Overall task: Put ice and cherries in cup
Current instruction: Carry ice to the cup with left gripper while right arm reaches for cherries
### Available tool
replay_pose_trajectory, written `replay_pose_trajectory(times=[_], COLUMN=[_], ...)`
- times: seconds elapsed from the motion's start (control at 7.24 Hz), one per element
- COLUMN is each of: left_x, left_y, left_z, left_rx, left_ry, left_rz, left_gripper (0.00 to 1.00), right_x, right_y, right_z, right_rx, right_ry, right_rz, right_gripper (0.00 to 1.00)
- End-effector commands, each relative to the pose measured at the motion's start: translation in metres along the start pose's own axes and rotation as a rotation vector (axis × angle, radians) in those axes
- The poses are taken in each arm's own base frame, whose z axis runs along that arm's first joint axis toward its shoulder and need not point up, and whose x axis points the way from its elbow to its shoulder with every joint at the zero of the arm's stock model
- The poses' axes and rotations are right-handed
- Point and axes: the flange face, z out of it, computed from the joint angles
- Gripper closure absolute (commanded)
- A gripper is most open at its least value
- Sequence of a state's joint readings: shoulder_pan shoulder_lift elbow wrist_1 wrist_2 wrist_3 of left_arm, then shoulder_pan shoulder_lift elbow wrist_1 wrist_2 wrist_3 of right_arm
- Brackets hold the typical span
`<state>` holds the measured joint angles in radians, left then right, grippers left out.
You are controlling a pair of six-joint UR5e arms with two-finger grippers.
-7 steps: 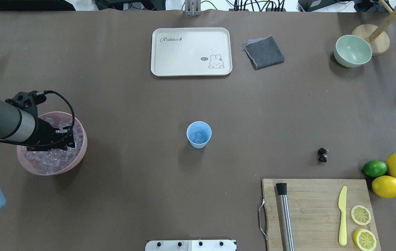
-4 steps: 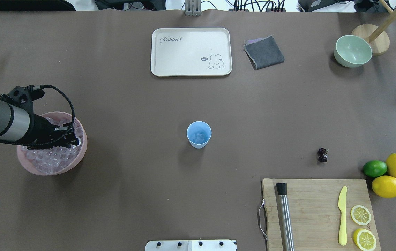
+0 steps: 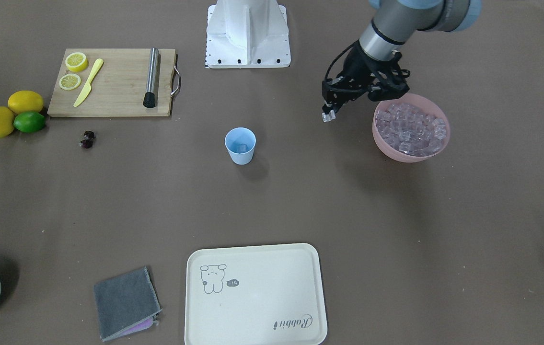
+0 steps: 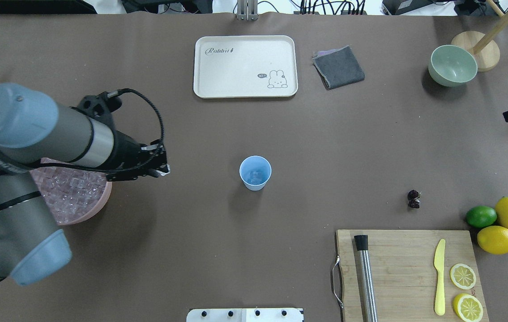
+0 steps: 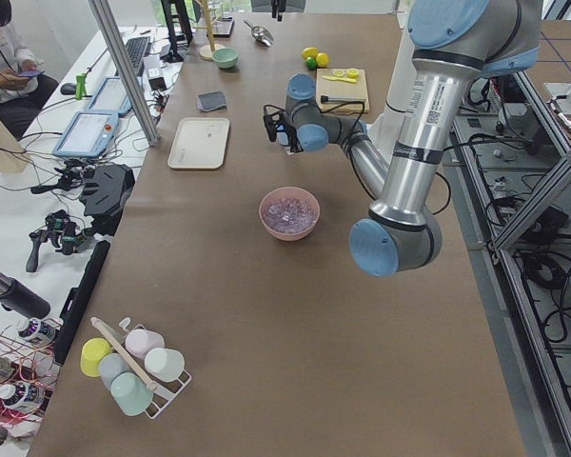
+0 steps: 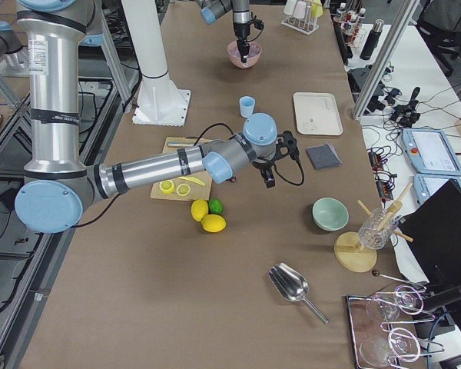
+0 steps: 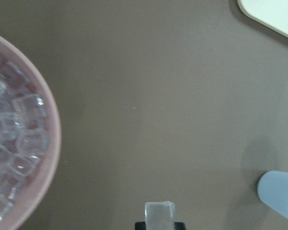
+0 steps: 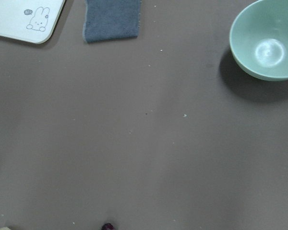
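Observation:
The robot's right gripper should next move to the dark cherries [image 3: 86, 140] [image 8: 108, 226] on the table near the lime and close there.
The light blue cup [image 4: 255, 172] stands upright at mid-table, with ice in its bottom; it also shows in the front view [image 3: 240, 145]. My left gripper [image 4: 163, 169] is shut on one clear ice cube [image 7: 159, 213], held above the table between the pink bowl [image 4: 101, 203] of ice cubes [image 3: 410, 128] and the cup. The two dark cherries [image 4: 413, 199] lie on the table right of the cup. My right gripper [image 6: 268, 181] hangs above the table near the cherries; its jaws are wide open.
A wooden cutting board [image 4: 408, 264] holds a steel muddler [image 4: 365, 277], a yellow knife and lemon slices. Two lemons and a lime [image 4: 481, 216] lie right of it. A cream tray [image 4: 245, 66], a grey cloth [image 4: 339, 67] and a pale green bowl [image 4: 452, 65] are at the far side.
My left gripper has lifted out of the pink bowl with an ice cube and moved right, toward the cup. A black part of the right arm has come in at the right edge.

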<state>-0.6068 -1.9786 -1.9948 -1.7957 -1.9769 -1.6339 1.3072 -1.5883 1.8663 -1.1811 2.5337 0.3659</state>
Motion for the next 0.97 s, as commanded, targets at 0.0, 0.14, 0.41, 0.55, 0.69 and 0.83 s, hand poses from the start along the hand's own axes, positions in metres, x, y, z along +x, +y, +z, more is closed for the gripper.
replay_pose_trajectory(times=[0.0, 0.14, 0.41, 0.55, 0.69, 0.83], left_x=[0.077, 0.12, 0.152, 0.155, 0.156, 0.161], left_y=[0.045, 0.051, 0.051, 0.05, 0.051, 0.051], left_z=[0.036, 0.055, 0.09, 0.107, 0.117, 0.114], left_rx=[0.045, 0.069, 0.096, 0.091, 0.086, 0.086], left_ry=[-0.003, 0.003, -0.019, -0.009, 0.006, 0.01], left_rz=[-0.054, -0.061, -0.073, -0.066, -0.055, -0.004], left_gripper=[1.0, 1.0, 1.0, 1.0, 0.58, 0.04], right_x=[-0.05, -0.06, -0.075, -0.082, -0.09, -0.098], right_y=[-0.027, -0.027, -0.019, -0.012, -0.007, -0.002], right_z=[0.035, 0.052, 0.076, 0.089, 0.104, 0.118], right_rx=[-0.016, -0.025, -0.051, -0.075, -0.085, -0.1], right_ry=[0.005, 0.031, 0.047, 0.047, 0.067, 0.078], right_rz=[0.032, 0.017, 0.014, 0.004, 0.019, 0.022], right_gripper=[0.02, 0.02, 0.02, 0.02, 0.02, 0.02])
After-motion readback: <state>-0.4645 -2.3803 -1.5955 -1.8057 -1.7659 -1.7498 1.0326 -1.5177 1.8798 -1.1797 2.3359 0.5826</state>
